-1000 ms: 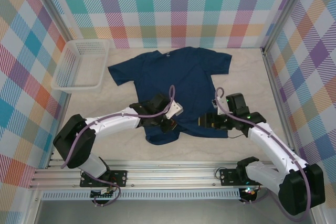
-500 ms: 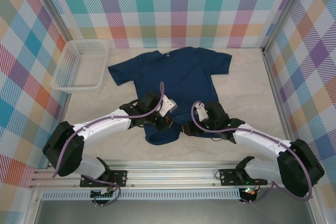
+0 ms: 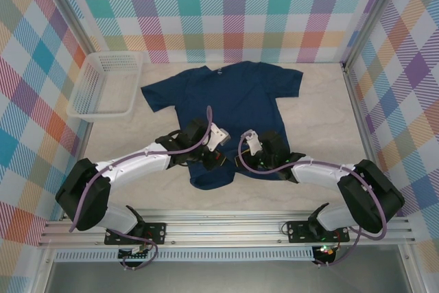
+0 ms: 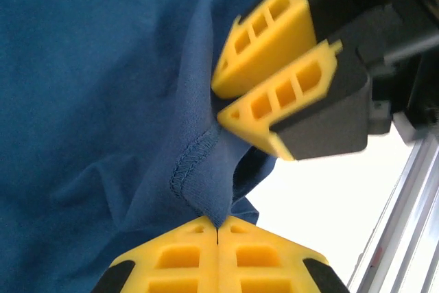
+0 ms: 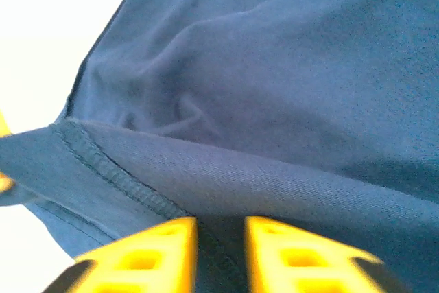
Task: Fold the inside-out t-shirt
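Observation:
My left gripper pinches only the t-shirt hem's tip, so it should take the t-shirt's raised fold at my right gripper (image 4: 204, 101), freeing that gripper to reach inside.
The inside-out t-shirt (image 3: 230, 97) is dark navy and lies flat on the table, collar at the far side and hem towards me. Both grippers meet at the middle of the near hem. My left gripper (image 3: 219, 160) is shut on a pinch of the stitched hem (image 4: 188, 162), its yellow fingers pressed together (image 4: 217, 224). Just to its right, my right gripper (image 3: 239, 162) has its jaws closed down on a fold of the same hem (image 5: 221, 223). Cloth fills the narrow gap between its fingers (image 4: 274, 53). The hem between the two grippers is lifted and bunched.
A white mesh basket (image 3: 101, 114) stands at the far left, clear of the shirt. The aluminium rail (image 3: 226, 228) runs along the table's near edge, close behind both grippers. Bare pale table lies left and right of the shirt.
My right arm has swung left from the shirt's right hem to beside the left gripper, and its jaws have closed on the cloth. The left gripper stays shut on the hem, shifted slightly left.

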Motion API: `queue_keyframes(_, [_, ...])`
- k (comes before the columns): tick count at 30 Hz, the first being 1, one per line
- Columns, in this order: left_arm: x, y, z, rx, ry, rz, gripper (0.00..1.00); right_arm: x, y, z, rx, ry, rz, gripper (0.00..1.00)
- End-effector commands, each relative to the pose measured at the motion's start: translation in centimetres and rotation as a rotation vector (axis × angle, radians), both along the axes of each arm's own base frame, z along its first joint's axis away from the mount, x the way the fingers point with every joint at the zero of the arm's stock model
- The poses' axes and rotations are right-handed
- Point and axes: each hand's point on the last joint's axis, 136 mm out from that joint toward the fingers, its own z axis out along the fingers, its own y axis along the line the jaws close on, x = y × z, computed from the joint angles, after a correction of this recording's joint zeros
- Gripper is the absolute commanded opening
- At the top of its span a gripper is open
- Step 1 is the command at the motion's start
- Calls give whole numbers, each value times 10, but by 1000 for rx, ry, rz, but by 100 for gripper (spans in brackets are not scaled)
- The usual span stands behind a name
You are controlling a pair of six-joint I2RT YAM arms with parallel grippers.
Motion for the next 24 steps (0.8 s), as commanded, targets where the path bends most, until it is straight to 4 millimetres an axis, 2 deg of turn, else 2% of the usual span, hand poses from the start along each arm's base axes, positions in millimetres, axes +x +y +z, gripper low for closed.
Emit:
queue_keyframes(1, [2,0,0,-37,7,17,0,8,14,19,65,-38,15,0])
queue_keyframes(8, [0,-7,-13,-49,61,2,2,8,11,23,66,-33,-4,0])
queue_keyframes(12, [0,-8,-21,-43,86,4,5,3,-5,22,19,-27,-50,0])
queue_keyframes(17, [-5,-11,-25,-53,126,-11,23,-8,-28,22,-43,-24,-98,3])
queue_keyframes(24, [-9,-11,-31,-53,155,-10,42,-16,-42,22,-66,-28,-124,4])
